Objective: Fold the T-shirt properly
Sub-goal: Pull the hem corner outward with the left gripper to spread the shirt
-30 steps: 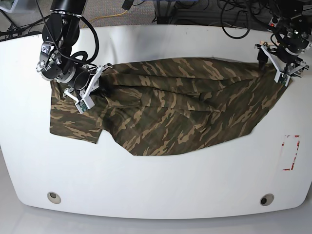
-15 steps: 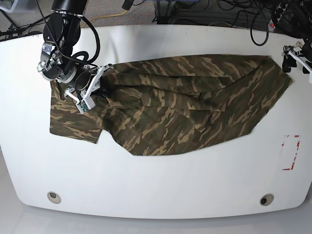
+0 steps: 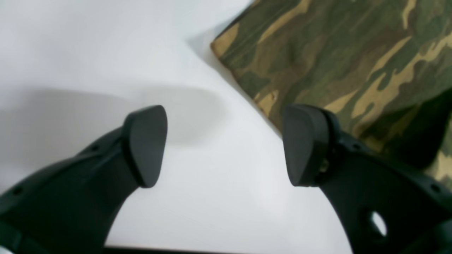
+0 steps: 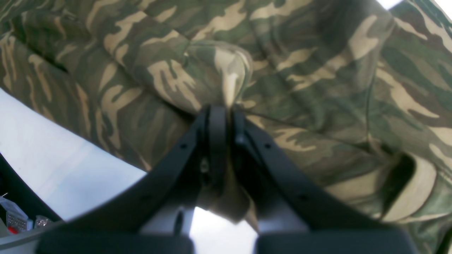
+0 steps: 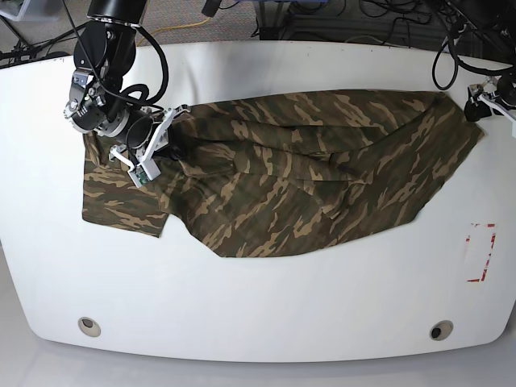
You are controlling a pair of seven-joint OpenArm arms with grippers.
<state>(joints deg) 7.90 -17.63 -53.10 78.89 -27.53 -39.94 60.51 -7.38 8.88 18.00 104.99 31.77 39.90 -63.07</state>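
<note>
I should use my left gripper to grab the T-shirt's short edge (image 5: pixel 465 156) (image 3: pixel 241 13) nearest the red-outlined rectangle, just past the corner beside the gripper.
The camouflage T-shirt (image 5: pixel 282 173) lies spread and creased across the middle of the white table (image 5: pixel 258 298). At its left part my right gripper (image 5: pixel 161 143) is shut on a pinched-up fold of the cloth; the right wrist view shows the fold (image 4: pixel 229 70) bulging from between the closed fingertips of that gripper (image 4: pixel 224 109). My left gripper (image 5: pixel 484 101) hangs at the far right edge of the base view, just beyond the shirt's right corner. In the left wrist view this gripper (image 3: pixel 226 141) is open over bare table, with the shirt's corner (image 3: pixel 335 53) beside its right finger.
A red-outlined rectangle (image 5: pixel 481 252) is marked on the table at the right. Two round holes (image 5: pixel 89 326) (image 5: pixel 440 330) sit near the front edge. Cables (image 5: pixel 379 24) lie behind the back edge.
My left arm has pulled away to the right from the shirt's right corner, which now lies flat. The right gripper has stayed shut on its fold, shifting only slightly.
</note>
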